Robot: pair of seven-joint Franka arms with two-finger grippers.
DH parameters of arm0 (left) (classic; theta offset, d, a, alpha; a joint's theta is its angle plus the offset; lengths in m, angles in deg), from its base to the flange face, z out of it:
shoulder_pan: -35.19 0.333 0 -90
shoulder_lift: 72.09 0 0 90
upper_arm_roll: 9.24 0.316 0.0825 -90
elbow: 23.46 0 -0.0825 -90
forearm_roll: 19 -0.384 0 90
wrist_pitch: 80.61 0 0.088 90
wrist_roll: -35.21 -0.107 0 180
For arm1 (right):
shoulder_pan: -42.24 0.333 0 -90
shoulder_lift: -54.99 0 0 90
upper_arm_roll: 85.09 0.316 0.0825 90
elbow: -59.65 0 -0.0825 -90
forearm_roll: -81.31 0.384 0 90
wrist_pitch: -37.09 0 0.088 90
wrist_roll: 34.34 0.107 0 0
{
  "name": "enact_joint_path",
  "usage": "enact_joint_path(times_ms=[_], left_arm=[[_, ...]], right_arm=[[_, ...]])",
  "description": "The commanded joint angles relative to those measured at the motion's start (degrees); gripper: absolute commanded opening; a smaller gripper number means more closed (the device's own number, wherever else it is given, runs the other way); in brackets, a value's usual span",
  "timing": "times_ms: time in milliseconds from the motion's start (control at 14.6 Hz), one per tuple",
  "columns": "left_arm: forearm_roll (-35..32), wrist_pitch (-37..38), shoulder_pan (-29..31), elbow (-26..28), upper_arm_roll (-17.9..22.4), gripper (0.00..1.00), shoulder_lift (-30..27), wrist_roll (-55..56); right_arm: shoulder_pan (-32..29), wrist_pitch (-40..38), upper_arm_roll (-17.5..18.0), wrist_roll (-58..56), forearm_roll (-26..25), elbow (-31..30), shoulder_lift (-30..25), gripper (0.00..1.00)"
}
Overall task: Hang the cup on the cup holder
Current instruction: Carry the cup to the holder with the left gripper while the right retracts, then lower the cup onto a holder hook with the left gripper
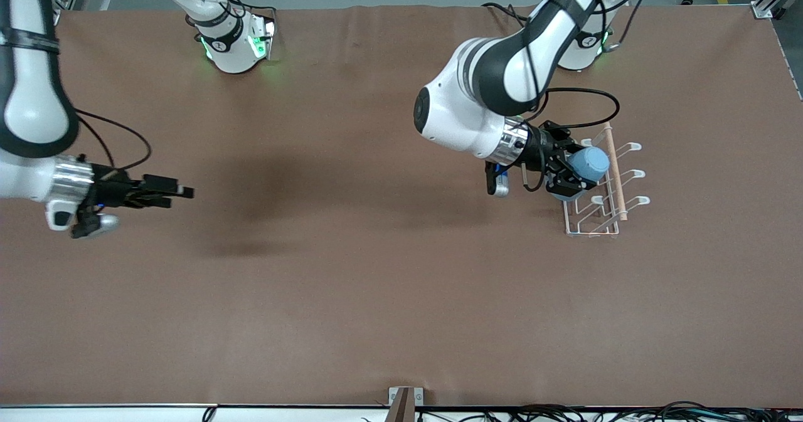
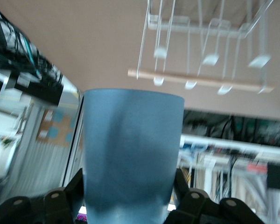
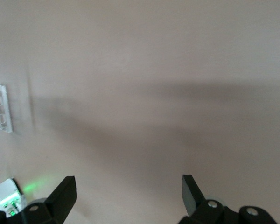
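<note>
Next, I let go of the light-blue cup with my left gripper on the rack's end peg (image 1: 593,203) (image 2: 160,52) closest to the small bracket. The cup is now upside down over the cup holder.
My left gripper (image 1: 574,174) is shut on the light-blue cup (image 1: 591,163) and holds it upside down in the air over the cup holder (image 1: 606,191), its closed end near the holder's wooden rod (image 1: 615,171). The cup holder is a white wire rack with looped prongs, standing toward the left arm's end of the table. In the left wrist view the cup (image 2: 130,154) fills the space between the fingers (image 2: 60,198), with the rack (image 2: 203,51) past it. My right gripper (image 1: 179,192) is open and empty, waiting over bare table at the right arm's end; it also shows in the right wrist view (image 3: 128,193).
The brown table (image 1: 351,284) is bare apart from the rack. The robot bases (image 1: 235,42) stand along the farthest edge. A small bracket (image 1: 404,403) sits at the table's nearest edge, with cables along that edge.
</note>
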Motion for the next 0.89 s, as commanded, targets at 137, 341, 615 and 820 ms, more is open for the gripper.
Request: enact_joint_path(times_ms=[137,341,615,820], left_arm=[[-7.5,-5.0,6.1,8.7,-0.4,0.25,-1.9,0.1],[-7.7,-7.1,7.7,9.2,-0.2,0.24,0.7,3.8],[-7.7,-8.6,7.6,10.2,-0.2,0.25,3.0,4.8],[-7.7,-8.6,7.3,11.7,-0.2,0.25,3.7,5.2]], right_arm=[[1.6,-3.9,1.3,12.3,-18.6,10.9,-2.4,1.0],[8.2,-4.9,1.4,23.5,-29.6,11.1,-8.6,1.0],[12.2,-12.2,1.3,29.9,-33.0,10.3,-16.5,1.0],[11.3,-13.1,0.8,29.8,-33.0,9.3,-19.4,1.0]])
